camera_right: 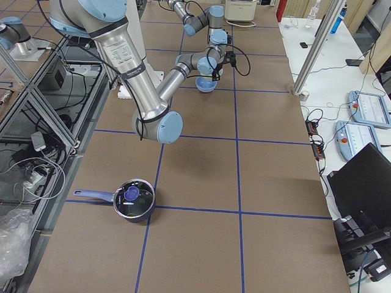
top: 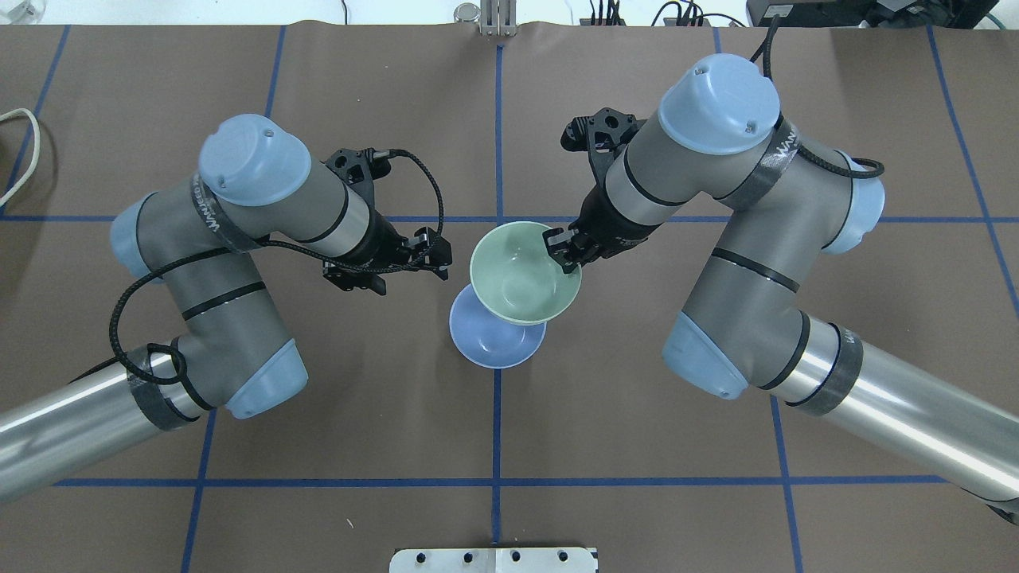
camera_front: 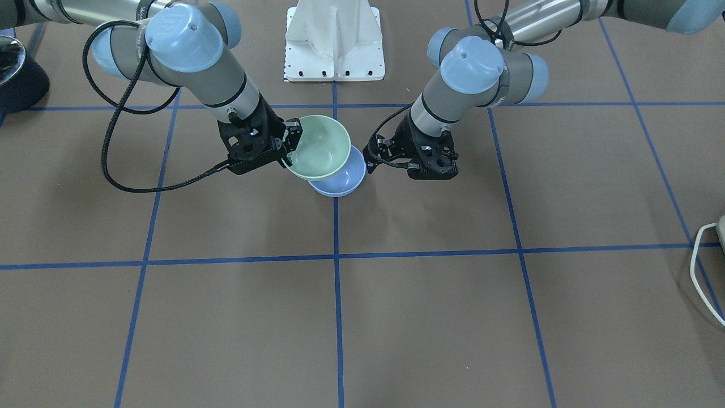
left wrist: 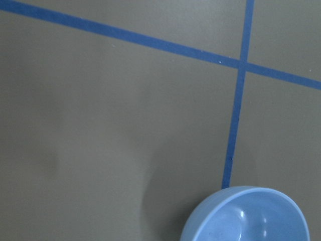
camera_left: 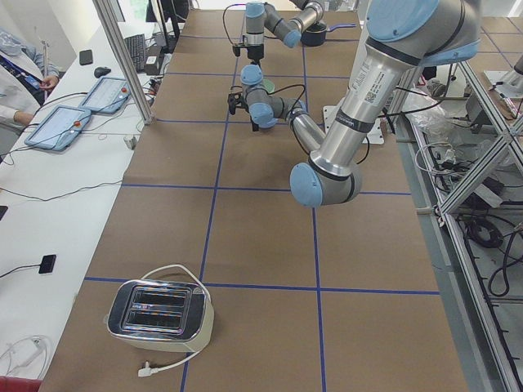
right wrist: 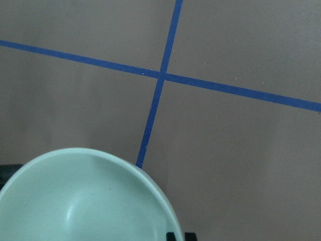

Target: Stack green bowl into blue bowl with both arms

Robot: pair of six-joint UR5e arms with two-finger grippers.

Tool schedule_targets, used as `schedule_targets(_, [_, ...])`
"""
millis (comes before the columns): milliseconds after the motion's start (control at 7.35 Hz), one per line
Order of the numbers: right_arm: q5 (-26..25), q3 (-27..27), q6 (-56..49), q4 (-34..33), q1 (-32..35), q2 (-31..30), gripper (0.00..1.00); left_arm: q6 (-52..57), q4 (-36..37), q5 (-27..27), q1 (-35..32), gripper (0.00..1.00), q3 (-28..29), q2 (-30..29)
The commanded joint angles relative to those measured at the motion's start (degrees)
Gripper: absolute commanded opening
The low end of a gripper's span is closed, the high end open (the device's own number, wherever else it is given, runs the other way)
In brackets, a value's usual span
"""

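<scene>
The robot's right gripper will release the green bowl inside the blue bowl (camera_front: 336,167) that sits on the blue tape line.
The pale green bowl (camera_front: 320,147) (top: 521,278) hangs tilted in the air, partly over the light blue bowl (camera_front: 346,177) (top: 489,342), which sits on the brown table on a blue tape line. My right gripper (camera_front: 289,144) (top: 561,255) is shut on the green bowl's rim. The green bowl fills the bottom left of the right wrist view (right wrist: 85,201). My left gripper (camera_front: 371,154) (top: 438,251) is open and empty, close beside the blue bowl without touching it. The blue bowl shows at the bottom edge of the left wrist view (left wrist: 251,216).
The white base pedestal (camera_front: 334,45) stands at the robot's side of the table. A dark pot (camera_right: 133,198) sits far off on my right and a toaster (camera_left: 159,314) far off on my left. A white cable (camera_front: 702,266) lies at the table's edge.
</scene>
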Motion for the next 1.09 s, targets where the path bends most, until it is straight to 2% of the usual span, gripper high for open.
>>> schedule_targets(0, [-1.65,-0.33,0.00,0.09,-1.67,0.12,0.16,3.42,-0.10,-0.48,-1.57,0.96,-0.64,1.33])
schedule_targets(408, [-4.91,-5.24,0.00,0.26,-4.31,3.71,0.16,5.54,-0.28,-3.44,-4.37,0.96,-0.99,3.69])
schedule_targets(952, [-5.61,-6.66,-0.18,0.53,-5.19,3.72,0.16,7.83,-0.28,-4.78,-5.97,0.96,-0.91,5.37])
